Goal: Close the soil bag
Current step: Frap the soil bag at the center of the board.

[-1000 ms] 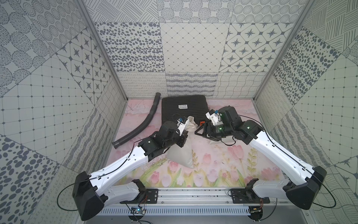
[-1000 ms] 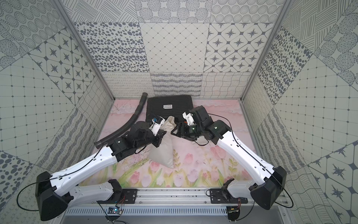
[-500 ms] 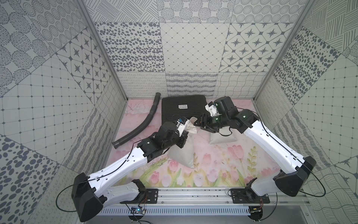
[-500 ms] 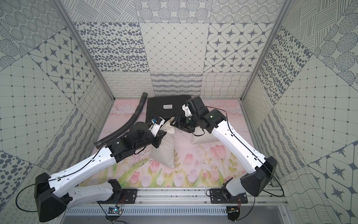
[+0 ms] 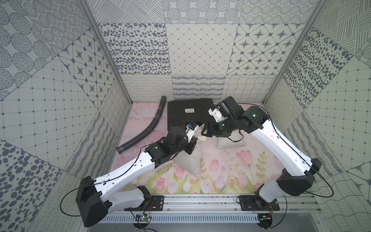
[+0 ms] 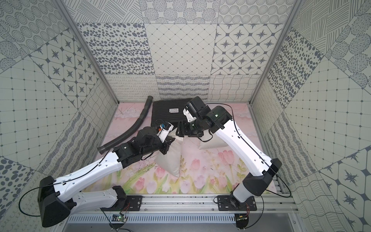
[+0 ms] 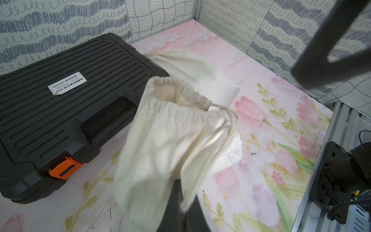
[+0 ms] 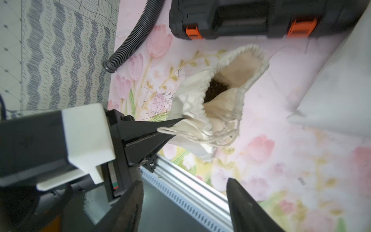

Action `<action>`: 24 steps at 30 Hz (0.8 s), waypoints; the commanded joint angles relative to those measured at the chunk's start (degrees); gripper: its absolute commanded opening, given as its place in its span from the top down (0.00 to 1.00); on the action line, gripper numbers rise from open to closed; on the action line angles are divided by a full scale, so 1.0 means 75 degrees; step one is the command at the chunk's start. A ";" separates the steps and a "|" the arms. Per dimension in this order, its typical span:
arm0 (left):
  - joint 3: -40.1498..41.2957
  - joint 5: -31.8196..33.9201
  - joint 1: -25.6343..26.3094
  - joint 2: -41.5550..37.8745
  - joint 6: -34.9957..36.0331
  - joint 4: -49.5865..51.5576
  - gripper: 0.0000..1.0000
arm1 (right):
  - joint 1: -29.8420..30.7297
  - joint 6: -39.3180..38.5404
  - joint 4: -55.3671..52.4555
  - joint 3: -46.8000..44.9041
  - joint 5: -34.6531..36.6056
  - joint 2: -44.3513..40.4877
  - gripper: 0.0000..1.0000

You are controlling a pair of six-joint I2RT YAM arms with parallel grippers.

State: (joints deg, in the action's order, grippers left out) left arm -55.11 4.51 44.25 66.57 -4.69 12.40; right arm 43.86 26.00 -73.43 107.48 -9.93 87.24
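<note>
The drawstring hangs in a loop by my left gripper's fingers and the soil bag's opening gapes, so my right gripper needs to turn, take the drawstring from the side (image 8: 193, 136) and pull up.
The soil bag (image 5: 189, 163) is a cream cloth drawstring sack standing on the flowered mat, seen in both top views (image 6: 169, 160). In the right wrist view its mouth (image 8: 236, 80) gapes, with dark soil (image 8: 216, 88) inside. My left gripper (image 5: 196, 139) (image 7: 180, 185) is shut on the cloth of the bag's rim and holds it up. The drawstring (image 7: 230, 112) hangs loose at the rim's side. Just behind and above the mouth, my right gripper (image 5: 204, 131) (image 8: 184, 186) stands open and holds nothing.
A black tool case (image 5: 188, 112) with orange latches lies at the back. A corrugated grey hose (image 5: 144, 130) runs along the left. A second cream cloth sack (image 5: 230, 143) lies under the right arm. The rail edge (image 8: 190, 200) runs along the front, far from the right fingers.
The right arm drew back and up, bringing its gripper over the bag's mouth; its jaws stayed open. The left gripper kept its hold on the rim.
</note>
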 commanded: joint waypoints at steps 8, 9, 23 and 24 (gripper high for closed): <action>-0.0172 -0.0598 0.0064 -0.0111 0.0052 -0.0625 1.00 | -0.0427 -0.6620 0.3611 -0.2930 -0.1450 -0.1678 0.18; -0.0184 -0.0628 0.0056 -0.0101 0.0076 -0.0608 1.00 | -0.0427 -0.6831 0.3620 -0.2907 -0.1606 -0.1597 0.18; -0.0153 -0.0507 0.0065 -0.0075 0.0155 -0.0569 1.00 | -0.0352 -0.8190 0.3457 -0.2668 -0.2459 -0.0698 0.28; -0.0161 -0.0502 0.0066 -0.0075 0.0156 -0.0575 1.00 | -0.0351 -0.8270 0.3427 -0.2700 -0.2425 -0.0672 0.31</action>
State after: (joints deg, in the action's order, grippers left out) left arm -55.42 1.54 44.58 66.32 -4.27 13.32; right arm 40.86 -32.77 -48.62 87.15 -26.57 81.80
